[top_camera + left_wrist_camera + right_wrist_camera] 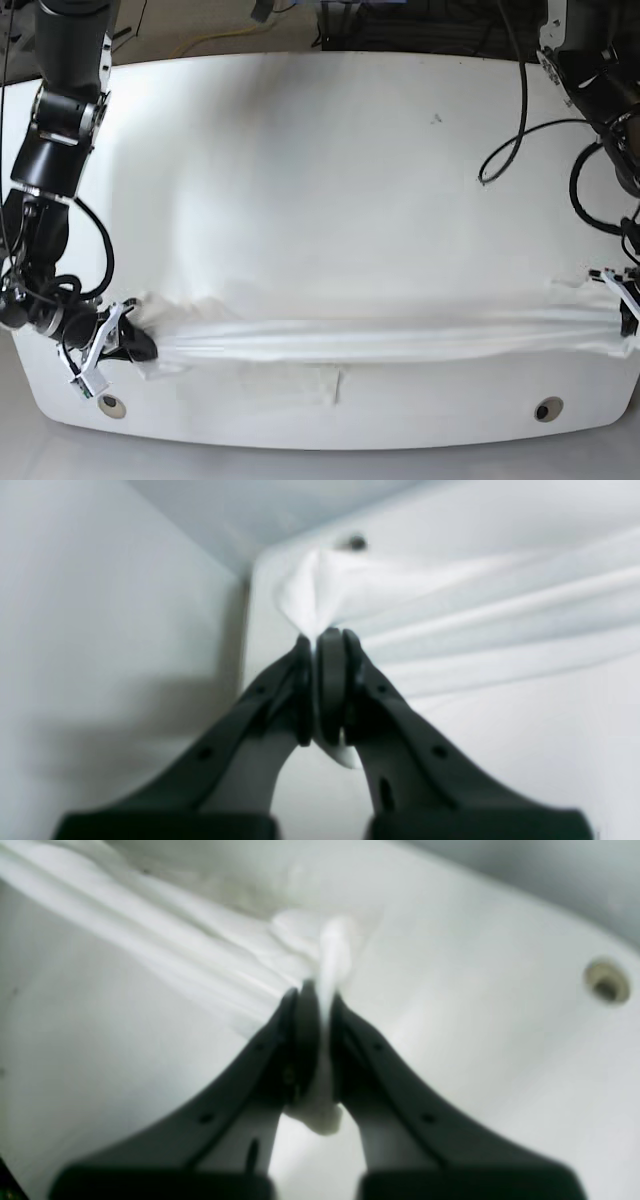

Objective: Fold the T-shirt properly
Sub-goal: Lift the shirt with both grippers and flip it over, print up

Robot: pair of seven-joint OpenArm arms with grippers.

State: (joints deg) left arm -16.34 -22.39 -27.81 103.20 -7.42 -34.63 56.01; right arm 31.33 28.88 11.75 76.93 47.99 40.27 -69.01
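The T-shirt end in my left gripper, now at the table's edge, will be let go on the part of the table point(586, 114) near my base, by the black cable.
The white T-shirt point(380, 338) is pulled taut into a long narrow band across the near part of the white table point(330, 180). Only plain white cloth shows; no print is visible. My right gripper point(138, 346), at the left of the base view, is shut on one end of the shirt. In the right wrist view the gripper point(320, 990) pinches bunched cloth point(175, 950). My left gripper point(625, 312), at the right table edge, is shut on the other end. In the left wrist view the gripper point(325, 639) clamps the cloth point(475, 610), whose folds run off to the right.
Two round holes sit near the table's front edge, one point(113, 406) by my right gripper and one point(546, 409) at the right. A black cable point(520, 130) hangs over the far right of the table. The table's front edge lies close below the shirt.
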